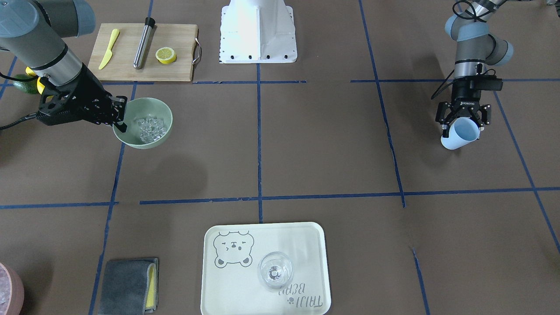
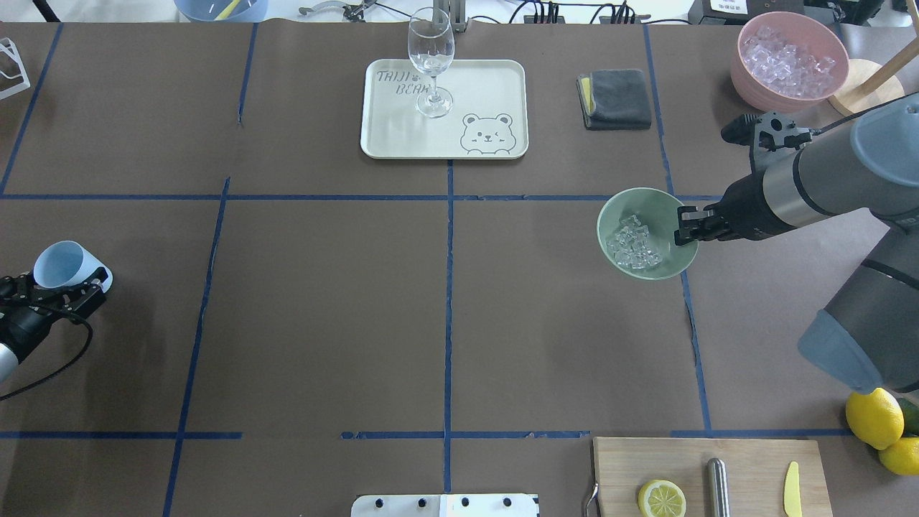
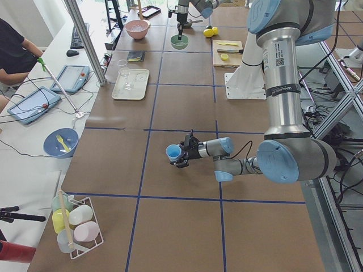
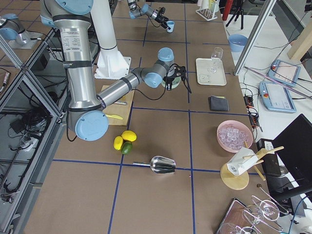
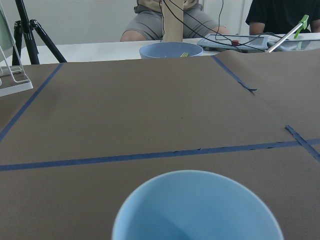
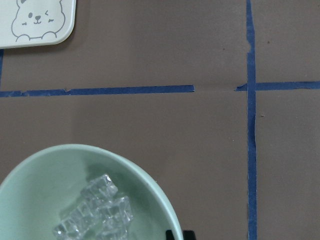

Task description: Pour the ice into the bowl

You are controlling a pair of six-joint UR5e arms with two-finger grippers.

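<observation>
The robot's right gripper will release the mint-green bowl on the table (image 1: 55, 132) between the lemons and the pink bowl, closer to the lemons. The mint-green bowl is held well above the table.
The pale mint-green bowl (image 1: 168, 114) holds a heap of clear ice cubes (image 1: 151, 128). My right gripper (image 1: 120, 114) is shut on the bowl's rim and holds it well above the table, slightly tilted. The overhead view shows the bowl (image 2: 650, 205), the ice (image 2: 633, 248) and the right gripper (image 2: 686, 226). The right wrist view shows the bowl (image 6: 40, 185) and the ice (image 6: 95, 210) from close up. My left gripper (image 1: 463, 124) is wide open around a light blue cup (image 1: 459, 134), far from the bowl. The cup (image 5: 197, 210) looks empty in the left wrist view.
A cream tray (image 2: 495, 86) with a wine glass (image 2: 431, 61) stands at the far middle. A grey cloth (image 2: 617, 97) and a pink bowl of ice (image 2: 790, 61) are far right. A cutting board (image 2: 747, 459) with lemon half, metal rod and yellow knife lies near right, with lemons (image 2: 872, 416) beside it.
</observation>
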